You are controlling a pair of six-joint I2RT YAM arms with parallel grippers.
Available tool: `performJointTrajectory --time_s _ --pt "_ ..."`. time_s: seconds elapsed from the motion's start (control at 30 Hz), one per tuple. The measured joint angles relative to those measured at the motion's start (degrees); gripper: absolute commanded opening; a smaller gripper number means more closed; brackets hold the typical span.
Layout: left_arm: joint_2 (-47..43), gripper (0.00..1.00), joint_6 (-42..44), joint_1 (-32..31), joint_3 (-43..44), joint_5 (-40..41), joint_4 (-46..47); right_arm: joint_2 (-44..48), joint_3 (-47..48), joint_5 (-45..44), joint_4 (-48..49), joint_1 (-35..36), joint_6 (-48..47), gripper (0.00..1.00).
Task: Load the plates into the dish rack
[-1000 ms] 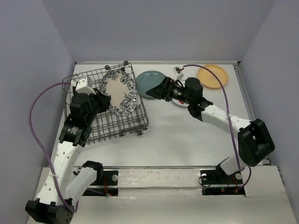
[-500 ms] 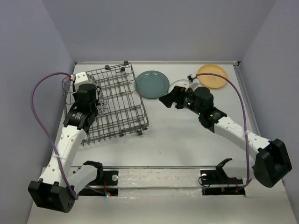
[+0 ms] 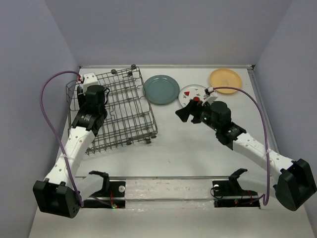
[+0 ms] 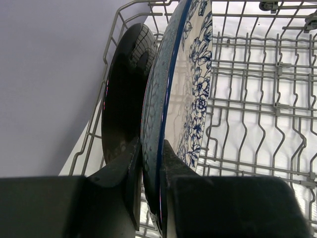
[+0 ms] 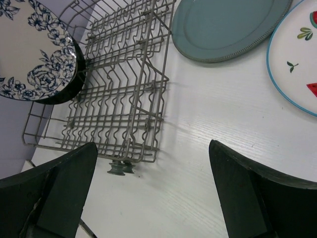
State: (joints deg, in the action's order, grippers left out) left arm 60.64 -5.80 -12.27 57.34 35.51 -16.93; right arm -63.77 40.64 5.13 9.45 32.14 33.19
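Observation:
The robot's left gripper will release the blue-and-white floral plate upright between the rack's wires beside the black-rimmed plate [image 3: 96,101].
The grey wire dish rack [image 3: 124,111] stands at the left of the table. My left gripper [image 3: 94,99] is over its left end, shut on the rim of the blue-and-white floral plate [image 4: 195,89], which is held upright on edge above the tines. The black-rimmed plate [image 4: 126,94] stands upright just behind it, against the rack's end wall. Both show in the right wrist view, floral plate [image 5: 34,54] in front. My right gripper [image 3: 183,113] is open and empty above bare table, near the teal plate [image 3: 161,89] and the watermelon plate [image 3: 193,92]. The yellow-orange plate [image 3: 225,80] lies far right.
The rack's right part [image 5: 124,89] holds only tines, with small wheels at its corner [image 5: 119,168]. Purple cables loop from both arms. Walls close the table at the back and both sides.
My left gripper has carried the floral plate to the rack's left end and turned it upright. My right gripper has drawn back from the teal plate, uncovering the watermelon plate.

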Motion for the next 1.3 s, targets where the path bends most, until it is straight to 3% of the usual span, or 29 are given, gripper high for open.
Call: performJointTrajectory --time_s 0.63,1.2,1.3 --pt "3.5 0.06 4.1 -1.3 -5.5 6.6 7.1 0.4 -2.1 -1.6 0.0 -0.3 0.0 1.00" --pt "10.7 0.06 3.8 -1.5 -5.7 5.0 9.3 1.2 -2.2 -1.2 0.0 -0.8 0.0 1.00" --pt "11.5 0.16 3.3 -1.5 -5.7 4.9 8.7 1.3 -2.2 -1.2 0.0 -1.0 0.0 0.99"
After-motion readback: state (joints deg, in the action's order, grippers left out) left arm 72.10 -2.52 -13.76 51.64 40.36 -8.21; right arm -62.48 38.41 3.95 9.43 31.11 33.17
